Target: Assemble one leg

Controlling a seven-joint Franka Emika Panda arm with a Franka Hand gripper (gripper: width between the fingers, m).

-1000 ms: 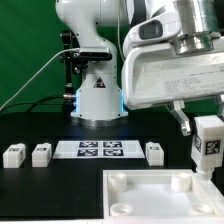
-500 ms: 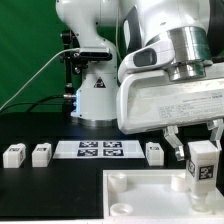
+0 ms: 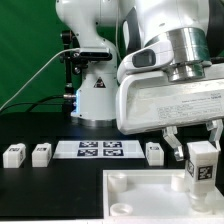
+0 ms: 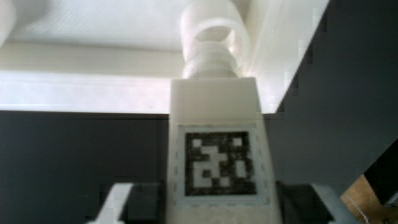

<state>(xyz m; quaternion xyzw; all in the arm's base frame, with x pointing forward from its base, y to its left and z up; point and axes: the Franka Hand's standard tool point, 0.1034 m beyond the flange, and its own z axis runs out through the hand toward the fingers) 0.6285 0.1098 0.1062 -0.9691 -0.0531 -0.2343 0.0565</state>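
Next, I release the leg from my gripper upright in the front corner socket of the white tray-like piece (image 3: 204,205) (image 4: 214,50), directly beneath it. The leg is now held over a corner socket.
My gripper (image 3: 196,146) is shut on a leg (image 3: 201,165), a small white block with a black-and-white tag. It holds the leg upright over the front right corner of the large white tray-like piece (image 3: 140,195), the leg's lower end at a round corner socket. In the wrist view the held leg (image 4: 219,140) fills the middle between my two fingers, its narrow peg end (image 4: 210,55) pointing at the tray-like piece's corner (image 4: 107,75). Three more legs (image 3: 13,155), (image 3: 41,154), (image 3: 154,152) stand on the black table.
The marker board (image 3: 98,149) lies flat between the loose legs at mid table. The arm's white base (image 3: 96,95) stands behind it, with a green backdrop beyond. The tray-like piece sits at the front edge on the exterior view's right.
From a second ago the gripper has come lower and a little to the exterior view's left with the leg, down to the tray-like piece's corner. In the last half second the gripper moved only slightly.
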